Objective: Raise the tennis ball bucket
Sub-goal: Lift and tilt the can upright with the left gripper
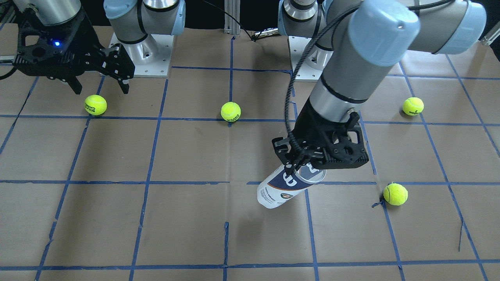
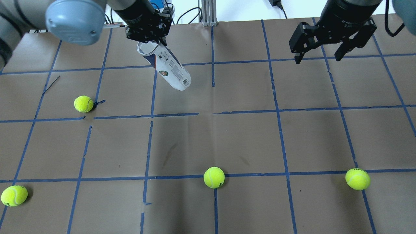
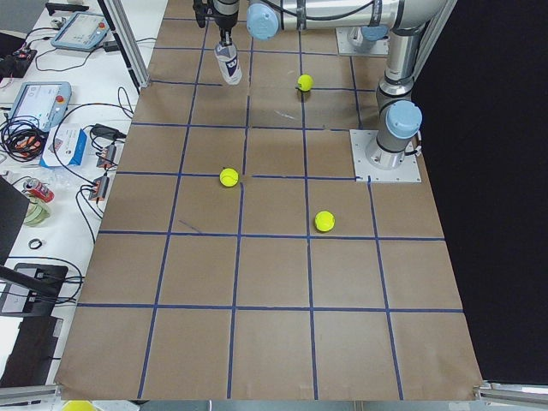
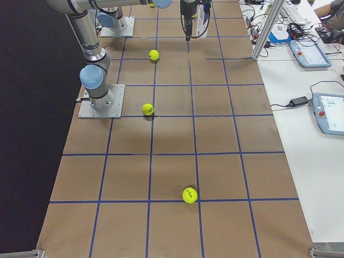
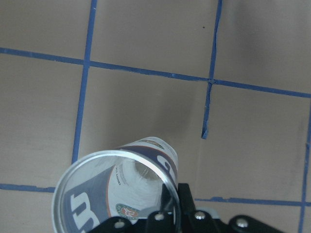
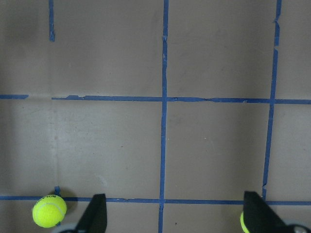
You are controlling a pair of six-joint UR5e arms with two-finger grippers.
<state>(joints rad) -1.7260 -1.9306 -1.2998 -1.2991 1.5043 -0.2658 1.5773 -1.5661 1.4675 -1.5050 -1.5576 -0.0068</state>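
My left gripper has the tennis ball bucket, tilted in the air over the table. It will put the bucket down between the short piece of blue tape and the long tape line (image 1: 266, 229) (image 5: 148, 121).
The tennis ball bucket (image 1: 279, 190) is a clear tube with a white-and-navy label and a "W" logo. It hangs tilted in the air, open end up, over the brown table. My left gripper (image 1: 293, 168) is shut on its rim; the overhead view shows this gripper (image 2: 158, 39) at the tube's (image 2: 171, 71) top end. The left wrist view looks down into the empty tube (image 5: 121, 191). My right gripper (image 2: 319, 58) is open and empty, raised far from the tube; it also shows in the front view (image 1: 102, 88), and its fingers (image 6: 95, 213) frame bare table.
Several yellow-green tennis balls lie on the table: one (image 2: 83, 103) near the tube, others (image 2: 14, 195), (image 2: 214, 177), (image 2: 357, 178) nearer my base. Blue tape lines grid the brown paper. Arm base plates (image 1: 146, 58) stand at the robot's edge.
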